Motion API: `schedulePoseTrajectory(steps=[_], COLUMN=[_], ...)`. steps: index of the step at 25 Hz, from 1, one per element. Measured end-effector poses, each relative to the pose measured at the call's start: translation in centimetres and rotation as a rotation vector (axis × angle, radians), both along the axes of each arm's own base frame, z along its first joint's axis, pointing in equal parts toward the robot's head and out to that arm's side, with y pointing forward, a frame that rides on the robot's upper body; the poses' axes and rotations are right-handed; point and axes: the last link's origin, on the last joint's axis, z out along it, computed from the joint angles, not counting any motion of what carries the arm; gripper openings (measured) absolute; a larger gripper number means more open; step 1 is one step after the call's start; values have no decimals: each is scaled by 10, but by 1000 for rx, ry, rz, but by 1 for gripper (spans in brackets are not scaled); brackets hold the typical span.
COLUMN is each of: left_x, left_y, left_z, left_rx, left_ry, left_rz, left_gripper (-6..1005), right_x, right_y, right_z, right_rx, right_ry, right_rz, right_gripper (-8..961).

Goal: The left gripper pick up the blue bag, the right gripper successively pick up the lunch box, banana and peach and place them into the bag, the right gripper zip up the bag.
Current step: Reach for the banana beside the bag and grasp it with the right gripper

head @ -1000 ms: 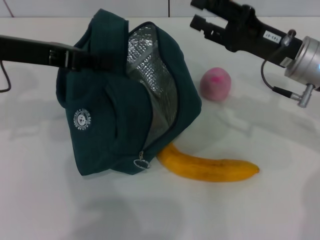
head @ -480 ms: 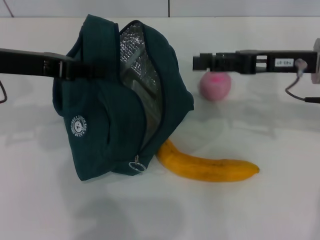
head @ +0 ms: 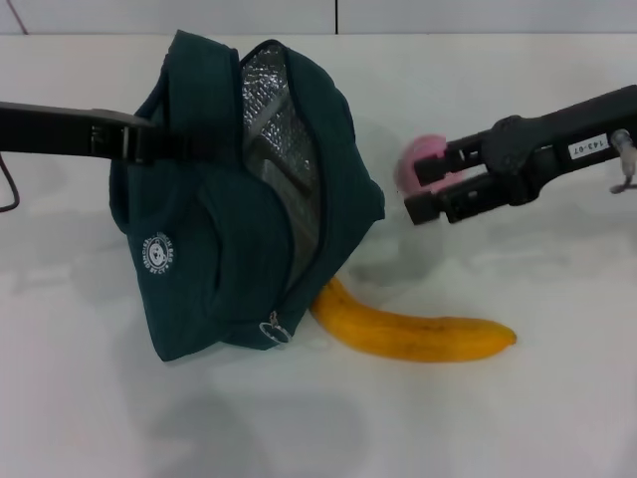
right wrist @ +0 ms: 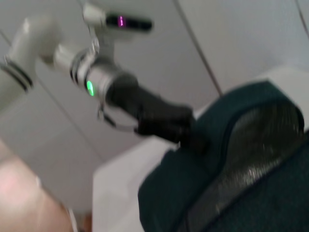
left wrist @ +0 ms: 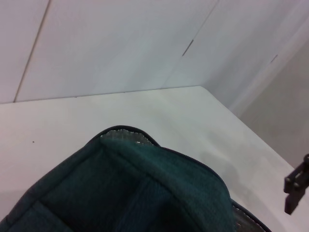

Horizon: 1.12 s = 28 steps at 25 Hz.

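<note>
The middle of the banana (head: 424,337) is to be reached next by my right gripper, which should close there, clear of the banana's end that is tucked under the blue bag.
The blue bag (head: 229,229) hangs tilted with its mouth open toward the right, showing silver lining (head: 274,119). My left gripper (head: 149,142) comes in from the left and is shut on the bag's upper handle; the bag's top (left wrist: 145,193) fills the lower part of the left wrist view. The banana (head: 418,337) lies on the table, one end tucked under the bag's lower edge. The peach (head: 416,155) sits right of the bag, mostly hidden behind my right gripper (head: 426,187), which is open and low in front of it. The lunch box is out of view.
A white table (head: 518,418) carries everything, with a white wall behind it. The zipper ring pull (head: 274,330) dangles at the bag's lower corner. The right wrist view shows the left arm (right wrist: 145,108) holding the bag (right wrist: 241,169) by its handle.
My right gripper has come down from a level pose above the peach and now tilts low in front of it, covering most of it. The bag and banana have stayed put over the last half second.
</note>
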Motion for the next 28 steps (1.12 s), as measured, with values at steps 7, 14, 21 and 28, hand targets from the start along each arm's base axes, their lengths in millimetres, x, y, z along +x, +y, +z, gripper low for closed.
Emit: schedulePoseTrajectory(steps=[7,14,21,28], left_x=[0,3,5,7], left_y=[0,0,1,1], left_z=[0,0,0,-2], left_rx=[8,13,10,7], left_ry=[-15,-33,-32,-34], left_rz=[-4,-15,-22,-26], left_gripper=[37,37,37,37], right_x=[-21,-44,-69,-78], right_y=[-6,-11,-12,-16], right_z=[13,0,-16,-34], right_rx=[-39,-83,-104,-115], right_ry=[-221,-484,-677,-802], right_rz=[78,141,189,257], right_gripper=[723,722,722,721])
